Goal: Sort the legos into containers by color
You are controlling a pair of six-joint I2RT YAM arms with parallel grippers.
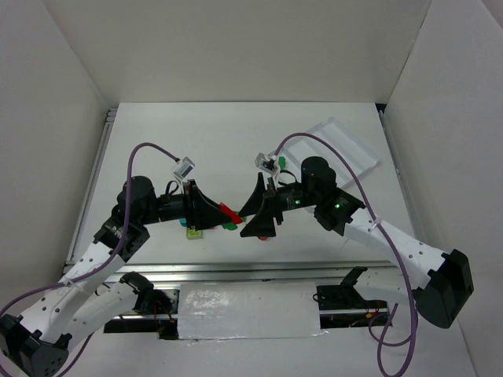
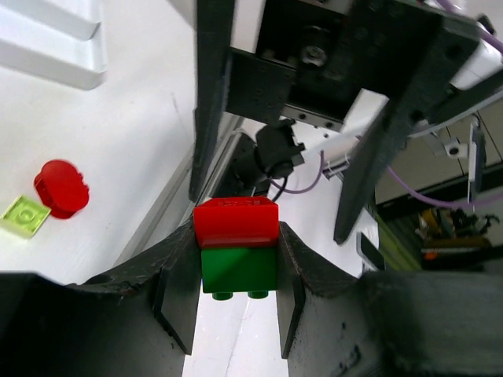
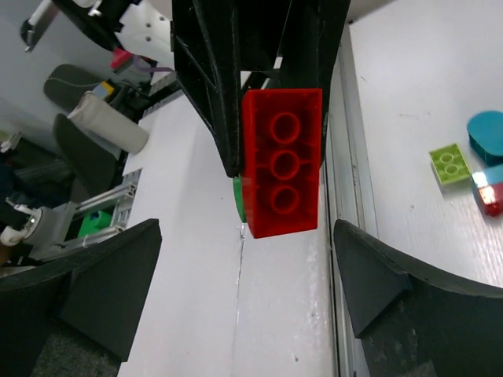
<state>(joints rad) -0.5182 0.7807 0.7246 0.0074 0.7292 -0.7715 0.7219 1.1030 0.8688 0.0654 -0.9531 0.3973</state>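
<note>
The robot's left gripper pinches both stuck bricks, so the right gripper will hold the red brick while the left gripper takes hold again of only the green brick (image 2: 239,272).
My left gripper (image 1: 222,210) (image 2: 236,263) is shut on a red brick (image 2: 236,222) stuck to a dark green brick (image 2: 239,269), held above the table's near middle. In the right wrist view the red brick (image 3: 281,161) shows its hollow underside, with the green brick (image 3: 238,206) behind it. My right gripper (image 1: 250,214) (image 3: 244,290) faces this pair. It is open wide, with its fingers on either side just short of the bricks and not touching them. The white tray (image 1: 369,153) lies at the far right.
A red rounded brick (image 2: 60,187) and a lime plate (image 2: 25,216) lie on the table near a tray corner (image 2: 55,47). A lime brick (image 3: 449,165) and a cyan brick (image 3: 487,133) lie to the right in the right wrist view. White walls enclose the table.
</note>
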